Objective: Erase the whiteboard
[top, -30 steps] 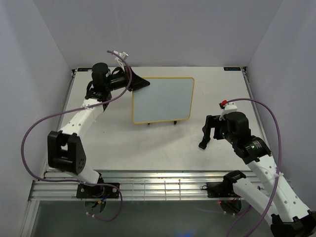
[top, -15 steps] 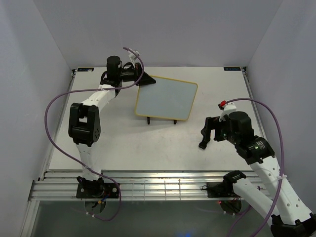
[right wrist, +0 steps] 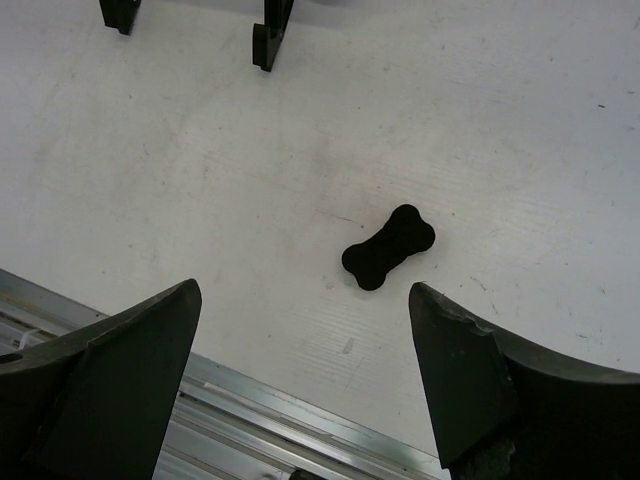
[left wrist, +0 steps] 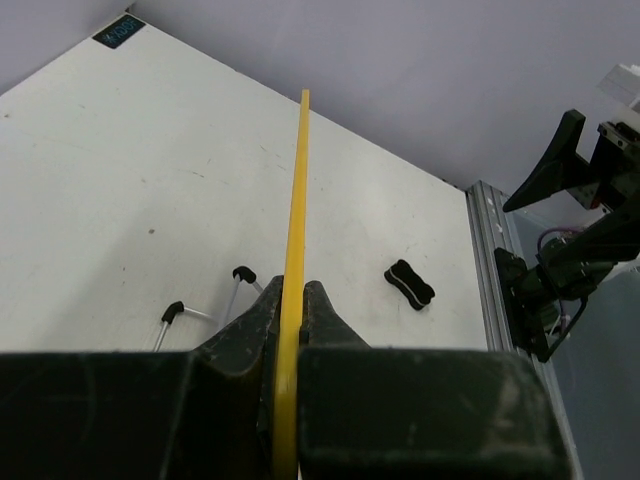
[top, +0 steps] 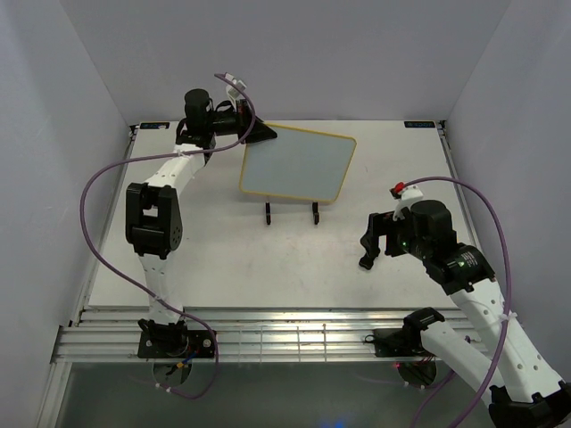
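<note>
Next, I set the whiteboard down with my left gripper so it leans on the easel stand, with its lower edge on the black front feet (top: 295, 219).
The whiteboard (top: 299, 165), white with a yellow-tan frame and no marks that I can see, hangs tilted above the table. My left gripper (top: 259, 134) is shut on its upper left edge. In the left wrist view the yellow frame (left wrist: 298, 180) runs edge-on between the closed fingers of the left gripper (left wrist: 288, 290). The bone-shaped eraser (right wrist: 388, 246) lies on the table, also seen in the left wrist view (left wrist: 409, 284). My right gripper (top: 370, 245) is open and empty, hovering above the eraser, which lies just ahead of the gap in the right gripper (right wrist: 302, 288).
The silver wire easel stand (top: 290, 212) stands bare on the table in front of the board; its black feet show in the right wrist view (right wrist: 265, 35) and the left wrist view (left wrist: 240, 275). The table's metal front rail (right wrist: 250, 420) is close below the right gripper.
My left gripper has lifted the whiteboard off the easel stand and tilted it up and back, so the stand now stands exposed. The right arm has barely moved.
</note>
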You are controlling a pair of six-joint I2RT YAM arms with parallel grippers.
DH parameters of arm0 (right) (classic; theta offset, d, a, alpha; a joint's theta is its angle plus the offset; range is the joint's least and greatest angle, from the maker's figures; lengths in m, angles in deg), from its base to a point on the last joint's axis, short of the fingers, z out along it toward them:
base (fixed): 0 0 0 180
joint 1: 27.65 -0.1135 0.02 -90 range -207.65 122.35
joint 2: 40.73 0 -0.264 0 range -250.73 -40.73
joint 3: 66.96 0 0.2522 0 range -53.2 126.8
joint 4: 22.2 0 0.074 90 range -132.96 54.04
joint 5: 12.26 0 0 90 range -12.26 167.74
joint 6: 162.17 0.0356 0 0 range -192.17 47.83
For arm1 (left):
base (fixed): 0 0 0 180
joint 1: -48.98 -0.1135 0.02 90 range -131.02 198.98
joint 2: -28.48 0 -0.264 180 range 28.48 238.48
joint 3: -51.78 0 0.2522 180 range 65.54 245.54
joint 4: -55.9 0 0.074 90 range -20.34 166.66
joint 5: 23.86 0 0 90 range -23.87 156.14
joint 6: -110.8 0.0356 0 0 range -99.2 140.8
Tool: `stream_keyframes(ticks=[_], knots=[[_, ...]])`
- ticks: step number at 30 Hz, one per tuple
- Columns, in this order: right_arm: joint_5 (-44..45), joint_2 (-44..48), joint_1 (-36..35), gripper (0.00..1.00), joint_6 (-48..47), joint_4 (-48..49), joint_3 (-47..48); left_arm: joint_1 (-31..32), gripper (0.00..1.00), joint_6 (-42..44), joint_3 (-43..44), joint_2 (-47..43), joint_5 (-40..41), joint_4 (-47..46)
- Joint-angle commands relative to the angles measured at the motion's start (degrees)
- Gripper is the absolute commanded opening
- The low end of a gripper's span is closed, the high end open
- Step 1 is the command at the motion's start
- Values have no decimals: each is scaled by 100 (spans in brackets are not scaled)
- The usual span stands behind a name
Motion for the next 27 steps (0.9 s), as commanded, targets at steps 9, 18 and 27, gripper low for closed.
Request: stream_keyframes(ticks=[9,18,27], knots=[[-673,-97,12,90,-297,139,197,-61,0,-91,60,185,-924,-637],[-612,-36,21,90,-569,-283,681,-105,0,94,-37,650,-1170,-943],[-752,-115,12,90,-763,-451,1033,-228,0,-1399,-1249,774,-1144,-4401]])
